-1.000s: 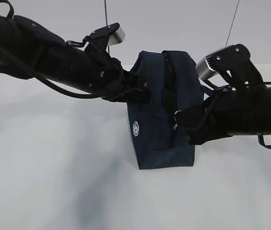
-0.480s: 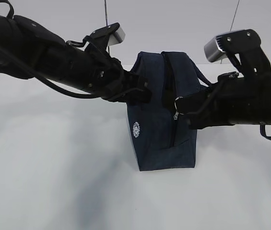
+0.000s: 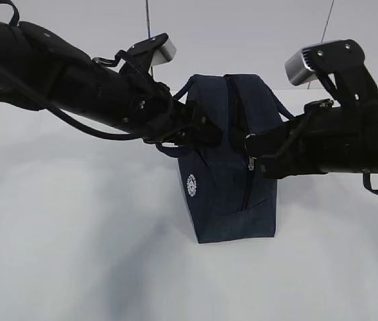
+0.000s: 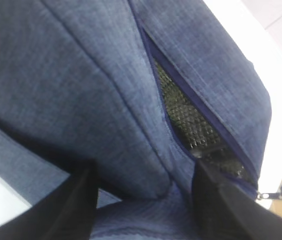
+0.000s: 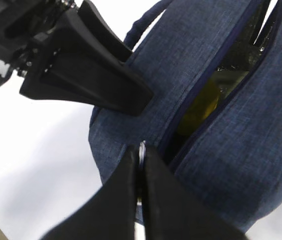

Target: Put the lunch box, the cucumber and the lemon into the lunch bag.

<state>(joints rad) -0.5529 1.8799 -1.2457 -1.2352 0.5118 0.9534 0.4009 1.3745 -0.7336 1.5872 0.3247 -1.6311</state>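
Observation:
The lunch bag's upper side, above the zipper pull, has my left gripper at it, so that gripper should pinch the lower front (image 3: 213, 188) before my right gripper zips upward.
The navy lunch bag (image 3: 232, 190) stands upright in the middle of the white table, its zipper partly undone. My left gripper (image 3: 201, 128) is at the bag's upper left side, open, with bag fabric (image 4: 131, 100) bulging between its spread fingers (image 4: 76, 205). My right gripper (image 5: 141, 157) is shut on the metal zipper pull (image 5: 141, 148) at the bag's front (image 3: 249, 159). Through the zipper gap the yellow lemon (image 5: 203, 102) shows inside the bag. The lunch box and the cucumber are hidden.
A bag handle (image 3: 174, 151) droops in a loop under the left gripper. Both black arms reach in from the sides at bag height and meet at the bag. White table (image 3: 75, 254) lies all round the bag.
My left gripper has opened and let go of the bag's fabric; a handle loop now hangs below it. The bag has shifted slightly right. My right gripper stays shut on the zipper pull.

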